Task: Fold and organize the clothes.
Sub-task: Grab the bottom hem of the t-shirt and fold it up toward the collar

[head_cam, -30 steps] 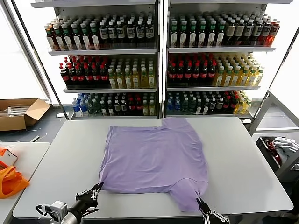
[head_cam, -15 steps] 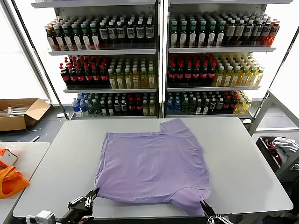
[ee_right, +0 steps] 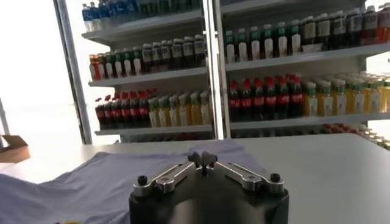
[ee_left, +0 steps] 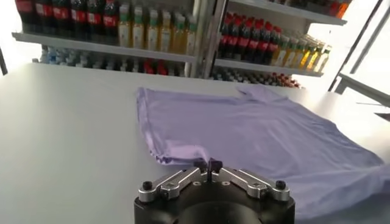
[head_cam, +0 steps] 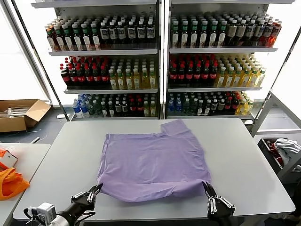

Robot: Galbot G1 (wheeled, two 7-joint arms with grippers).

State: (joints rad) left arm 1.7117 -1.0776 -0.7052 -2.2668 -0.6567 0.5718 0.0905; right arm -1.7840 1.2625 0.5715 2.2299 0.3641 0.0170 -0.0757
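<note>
I need to release the hem corner with my right gripper on the lavender T-shirt's side edge point(head_cam: 199, 153), about midway up toward the shelves.
The lavender T-shirt point(head_cam: 153, 160) lies spread on the grey table point(head_cam: 244, 155), plain side up, one sleeve pointing toward the shelves. My left gripper point(head_cam: 98, 187) is shut on the shirt's near left corner, which bunches at the fingertips in the left wrist view point(ee_left: 208, 163). My right gripper point(head_cam: 206, 185) is shut at the near right corner, and the fabric runs right up to its tips. In the right wrist view the right gripper point(ee_right: 202, 158) has its jaws together, with the shirt point(ee_right: 103, 182) spreading beyond. The near hem sags between both grippers, slightly raised.
Shelves of bottles point(head_cam: 160, 61) stand behind the table. An orange bag point(head_cam: 11, 183) lies on a side table at the left, with a cardboard box point(head_cam: 19, 113) on the floor beyond it. A bin with cloth point(head_cam: 282, 148) stands at the right.
Both grippers first drew the shirt toward the near edge and flattened it. They have since moved away from that edge, carrying the near corners with them.
</note>
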